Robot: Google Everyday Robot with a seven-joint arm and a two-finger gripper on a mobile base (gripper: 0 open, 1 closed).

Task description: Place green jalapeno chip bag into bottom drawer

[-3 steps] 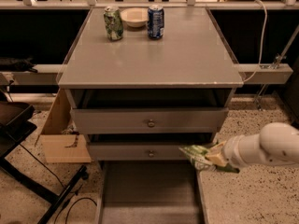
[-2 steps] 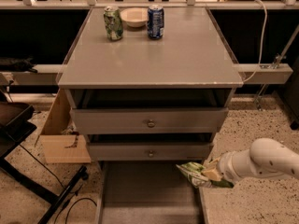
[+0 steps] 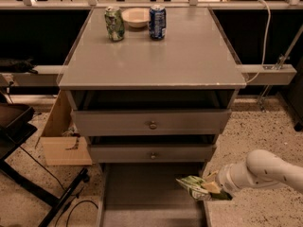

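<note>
Next, my gripper lets go of the green jalapeno chip bag on the drawer's grey bottom near the drawer's side [image 3: 174, 213] by my arm.
The green jalapeno chip bag [image 3: 193, 187] is a mottled green and white foil bag held at the right side of the open bottom drawer [image 3: 142, 193], just above its right wall. My gripper [image 3: 211, 187] reaches in from the right on a white arm [image 3: 265, 170] and is shut on the bag's right end. The drawer is pulled out toward me, with a flat grey floor showing. The bag hangs partly over the drawer floor.
Two upper drawers with round knobs [image 3: 152, 125] sit above. On the cabinet top stand a green-white can [image 3: 114, 23], a blue can [image 3: 157, 21] and a bowl [image 3: 136, 17]. A cardboard box [image 3: 61, 136] and a dark chair base [image 3: 28, 174] are at left.
My arm and gripper have moved down and a little left with the bag, from beside the second drawer to the bottom drawer's right edge.
</note>
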